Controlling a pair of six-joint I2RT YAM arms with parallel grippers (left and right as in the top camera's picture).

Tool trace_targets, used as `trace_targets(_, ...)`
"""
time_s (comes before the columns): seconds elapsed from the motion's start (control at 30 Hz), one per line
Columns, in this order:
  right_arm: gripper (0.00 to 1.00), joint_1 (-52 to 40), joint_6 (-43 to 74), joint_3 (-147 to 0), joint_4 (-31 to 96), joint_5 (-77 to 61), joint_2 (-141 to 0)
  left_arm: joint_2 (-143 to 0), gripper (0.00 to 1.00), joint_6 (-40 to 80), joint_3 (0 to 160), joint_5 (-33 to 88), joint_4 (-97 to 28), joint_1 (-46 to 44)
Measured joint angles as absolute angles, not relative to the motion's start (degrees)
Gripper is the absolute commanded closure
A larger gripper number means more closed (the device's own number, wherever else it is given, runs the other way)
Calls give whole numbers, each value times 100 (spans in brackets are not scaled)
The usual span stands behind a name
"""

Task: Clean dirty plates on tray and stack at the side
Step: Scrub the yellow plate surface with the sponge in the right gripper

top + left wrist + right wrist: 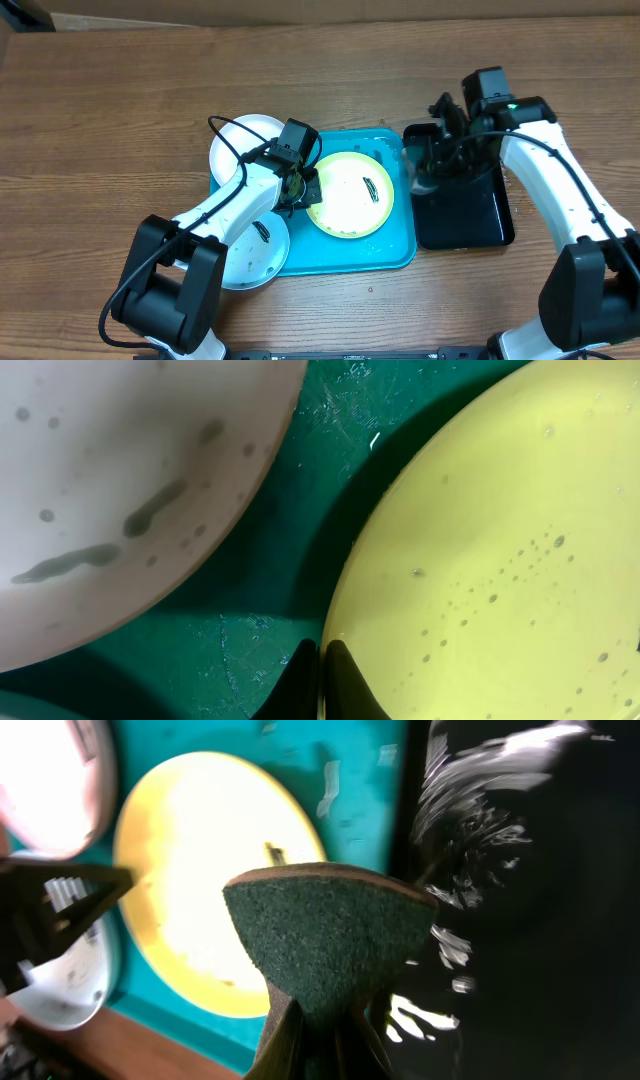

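Note:
Next, my right gripper lets go of the dark green sponge on the middle of the glossy black tray (462, 196) (520, 935).
The yellow-green-rimmed plate (350, 195) lies on the turquoise tray (395, 250) and has a dark smear on it. My left gripper (303, 185) is shut on its left rim, and the left wrist view shows the fingers (320, 682) pinching the yellow plate (500, 560). The white plate (245, 145) sits at the tray's far left corner. The pale-blue-rimmed plate (255, 250), smeared, overlaps the tray's near left edge. My right gripper (440, 150) is shut on a dark green sponge (320, 940) above the black tray.
A glossy black tray (480, 220), wet, stands right of the turquoise tray. In the left wrist view a pale plate with dark smears (120, 490) lies left of the yellow plate, with wet tray surface (290, 560) between them. Bare wooden table surrounds everything.

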State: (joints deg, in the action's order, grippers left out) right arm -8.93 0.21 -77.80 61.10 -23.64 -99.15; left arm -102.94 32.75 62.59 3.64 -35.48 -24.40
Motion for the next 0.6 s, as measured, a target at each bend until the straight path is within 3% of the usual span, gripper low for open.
trace_targets(0.2, 96, -1678, 47, -7780, 5953, -2211, -9915, -10294, 96, 3275, 6259, 362, -3546, -2440)
trace_targets(0.4, 96, -2650, 399, -7758, 5494, -1227, -9915, -10294, 96, 3277, 6259, 362, -3546, -2440)
trace_targets(0.6, 96, -3030, 644, -7706, 5231, -357, -9918, -10294, 96, 3291, 6259, 362, -3548, -2440)
